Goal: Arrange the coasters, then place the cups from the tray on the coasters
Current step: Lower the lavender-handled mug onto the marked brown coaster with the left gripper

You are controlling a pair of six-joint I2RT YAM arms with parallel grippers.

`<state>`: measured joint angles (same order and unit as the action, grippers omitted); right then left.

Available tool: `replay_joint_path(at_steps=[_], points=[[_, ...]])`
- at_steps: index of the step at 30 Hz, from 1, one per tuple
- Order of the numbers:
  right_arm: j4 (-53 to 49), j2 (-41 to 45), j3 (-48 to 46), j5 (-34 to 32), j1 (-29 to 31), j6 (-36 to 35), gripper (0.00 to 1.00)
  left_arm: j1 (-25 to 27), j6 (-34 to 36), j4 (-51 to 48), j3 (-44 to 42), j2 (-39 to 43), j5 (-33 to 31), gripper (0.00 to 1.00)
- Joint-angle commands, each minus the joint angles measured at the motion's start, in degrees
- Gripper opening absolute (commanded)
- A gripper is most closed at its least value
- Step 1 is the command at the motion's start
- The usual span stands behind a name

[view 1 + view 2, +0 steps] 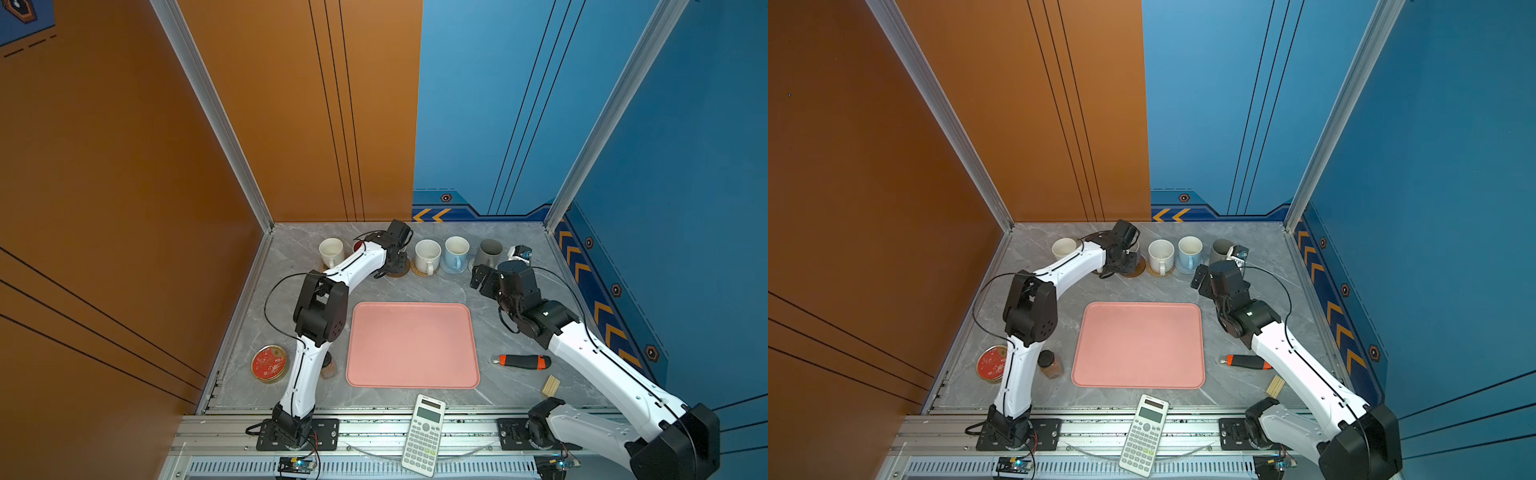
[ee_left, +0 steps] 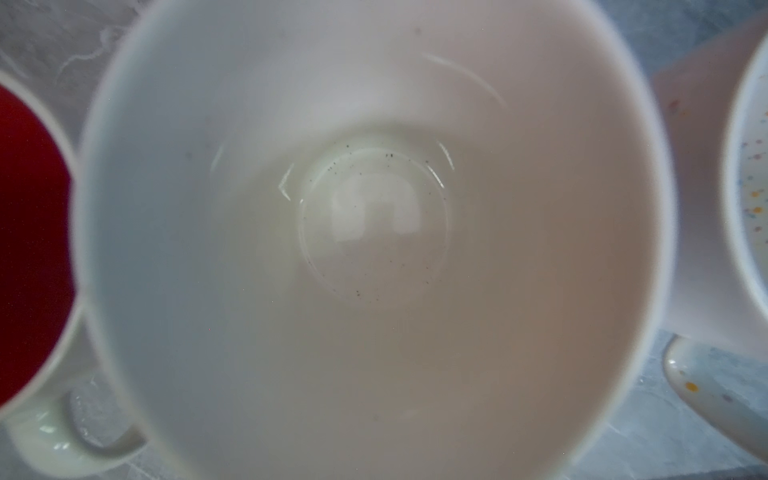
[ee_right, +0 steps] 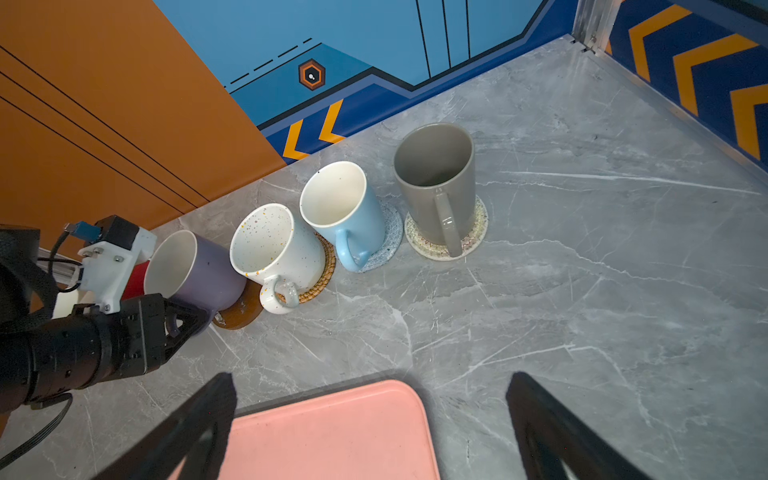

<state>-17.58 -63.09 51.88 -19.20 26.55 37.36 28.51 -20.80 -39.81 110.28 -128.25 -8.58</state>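
My left gripper is going to put the lavender cup down on the brown disc coaster (image 1: pixel 397 269) next to the speckled cup.
The cups are in a row along the back wall, and the pink tray (image 1: pixel 411 374) is bare. My left gripper (image 1: pixel 388 270) is shut on the handle side of the lavender cup (image 3: pixel 199 270), which is held a little above a brown disc coaster (image 3: pixel 243 311). The left wrist view looks straight down into that cup (image 2: pixel 374 232); its fingers do not show there. To its left are the red-inside cup (image 2: pixel 25 249) and the white cup (image 1: pixel 331 250). The speckled cup (image 3: pixel 274 249) sits on rattan, the light blue cup (image 3: pixel 345 208) on a speckled pale blue coaster, and the grey cup (image 3: pixel 436 178) on a whitish coaster. My right gripper (image 3: pixel 372 378) hangs open over the tray's far right corner.
A red tin (image 1: pixel 269 363) and a small brown jar (image 1: pixel 1050 363) stand left of the tray, by the left arm. An orange-and-black tool (image 1: pixel 521 361) and a wooden piece (image 1: pixel 550 384) lie to the tray's right. A calculator (image 1: pixel 424 434) rests on the front rail.
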Motion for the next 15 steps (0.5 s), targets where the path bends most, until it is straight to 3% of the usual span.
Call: replay_joint_path(at_steps=[1,15], points=[[-1.4,0.9,-0.7,0.7,-0.4,0.2,1.0,-0.3,-0.3,0.6,2.6,-0.1,0.7,0.0],[-1.4,0.5,-0.5,1.3,-0.4,0.3,1.0,-0.1,0.3,-1.1,2.6,-0.8,-0.2,0.0]])
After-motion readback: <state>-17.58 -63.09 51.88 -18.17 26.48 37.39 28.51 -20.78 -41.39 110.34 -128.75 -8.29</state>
